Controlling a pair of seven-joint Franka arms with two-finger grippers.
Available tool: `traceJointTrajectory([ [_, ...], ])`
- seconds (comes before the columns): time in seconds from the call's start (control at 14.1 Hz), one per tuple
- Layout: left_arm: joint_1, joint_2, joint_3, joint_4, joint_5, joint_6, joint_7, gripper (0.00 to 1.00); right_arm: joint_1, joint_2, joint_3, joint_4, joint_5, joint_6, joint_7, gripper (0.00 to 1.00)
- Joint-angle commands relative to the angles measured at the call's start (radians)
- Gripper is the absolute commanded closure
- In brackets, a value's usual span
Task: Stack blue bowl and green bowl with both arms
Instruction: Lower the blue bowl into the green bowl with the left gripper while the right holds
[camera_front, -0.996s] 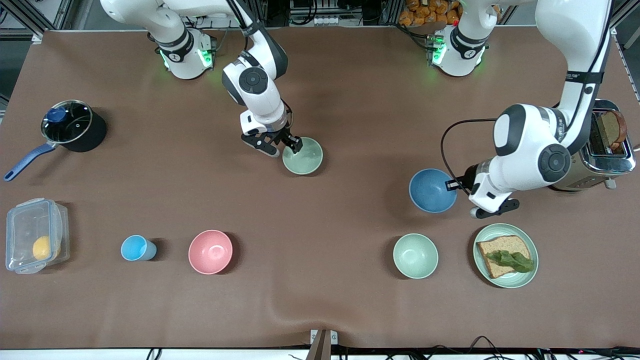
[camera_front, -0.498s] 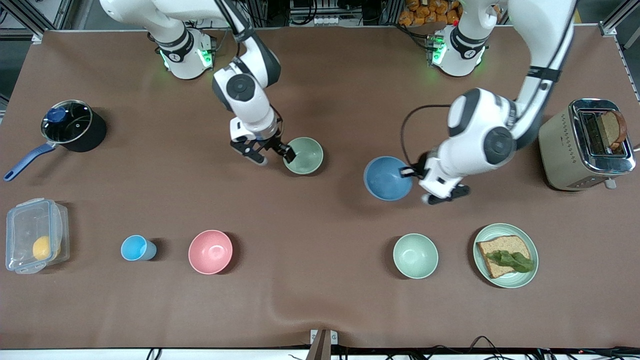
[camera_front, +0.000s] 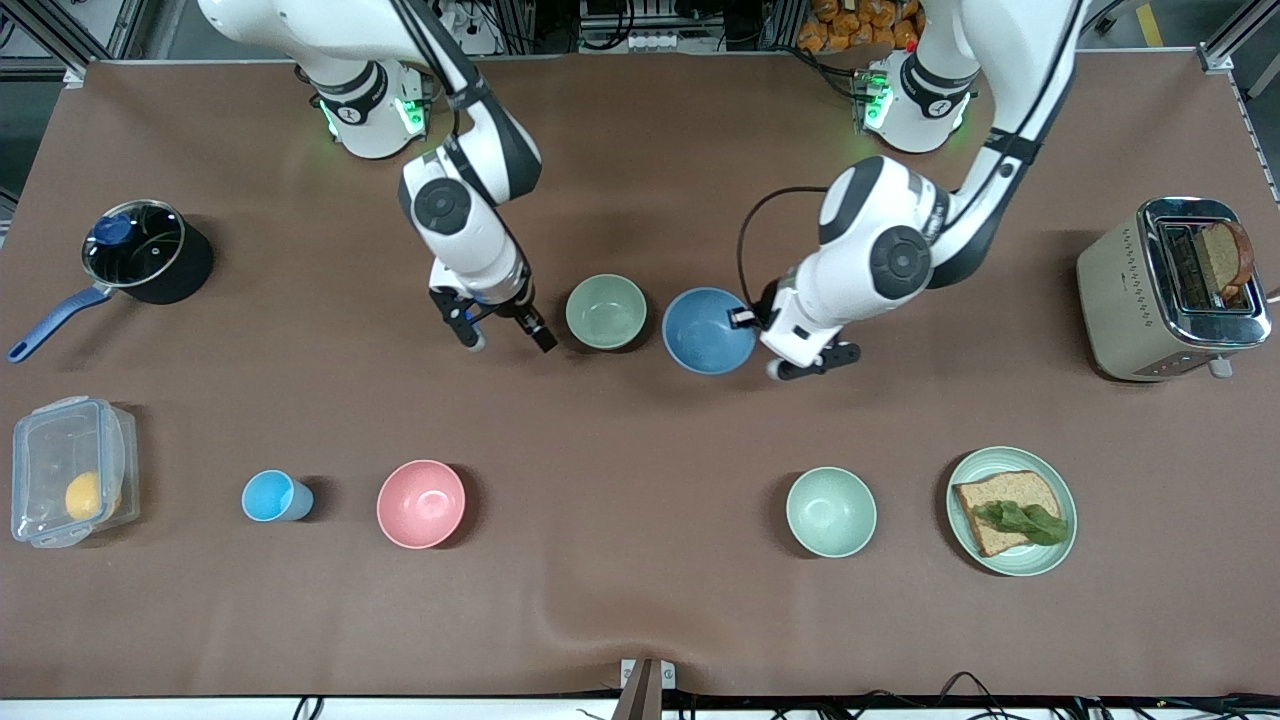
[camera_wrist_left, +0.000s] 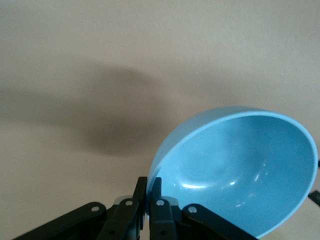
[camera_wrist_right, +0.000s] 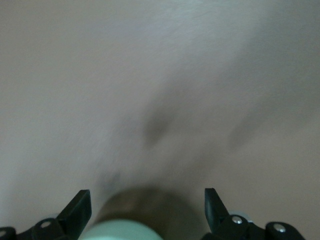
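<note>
Next, my left gripper lets go of the blue bowl inside the sage-green bowl (camera_front: 612, 313) next to my open right gripper.
The sage-green bowl (camera_front: 605, 311) sits on the table near its middle. My right gripper (camera_front: 507, 338) is open and empty just beside it, toward the right arm's end. In the right wrist view the gripper (camera_wrist_right: 146, 205) has its jaws wide apart, and the green bowl's rim (camera_wrist_right: 120, 232) shows at the picture's edge. My left gripper (camera_front: 748, 318) is shut on the rim of the blue bowl (camera_front: 708, 330) and holds it tilted just above the table, right beside the green bowl. The left wrist view shows the gripper (camera_wrist_left: 149, 186) pinching the blue bowl's (camera_wrist_left: 240, 170) rim.
A pot (camera_front: 145, 250) and a plastic box with a lemon (camera_front: 70, 470) are at the right arm's end. A light-blue cup (camera_front: 272, 496), pink bowl (camera_front: 421, 503), mint bowl (camera_front: 830, 511) and plate with bread (camera_front: 1010, 510) lie nearer the camera. A toaster (camera_front: 1170, 290) stands at the left arm's end.
My left arm carried the blue bowl across the table to beside the green bowl. My right gripper let go of the green bowl's rim and backed off toward the right arm's end.
</note>
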Motion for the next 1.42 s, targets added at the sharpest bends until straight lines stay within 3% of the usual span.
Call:
traceJointTrajectory([
  [0.0, -0.038, 0.031, -0.004, 0.02, -0.022, 0.03, -0.052, 1.0, -0.015, 0.052, 0.016, 0.011, 0.131, 0.024, -0.011, 0.0],
  [0.14, -0.076, 0.047, -0.004, 0.023, -0.022, 0.049, -0.091, 1.0, -0.018, 0.076, 0.017, 0.012, 0.269, 0.036, -0.083, 0.0],
  [0.43, -0.164, 0.088, -0.002, 0.025, -0.02, 0.147, -0.156, 1.0, -0.019, 0.086, 0.016, 0.017, 0.68, 0.021, -0.376, 0.0],
  [0.57, -0.197, 0.116, -0.001, 0.038, -0.016, 0.187, -0.208, 1.0, -0.006, 0.093, 0.016, 0.017, 0.806, 0.012, -0.465, 0.0],
  [0.85, -0.223, 0.158, 0.001, 0.071, -0.011, 0.194, -0.248, 1.0, -0.004, 0.106, 0.016, 0.018, 0.917, 0.01, -0.518, 0.0],
  [1.35, -0.273, 0.228, 0.011, 0.12, -0.003, 0.22, -0.288, 1.0, -0.004, 0.107, 0.016, 0.02, 0.932, 0.004, -0.518, 0.0],
])
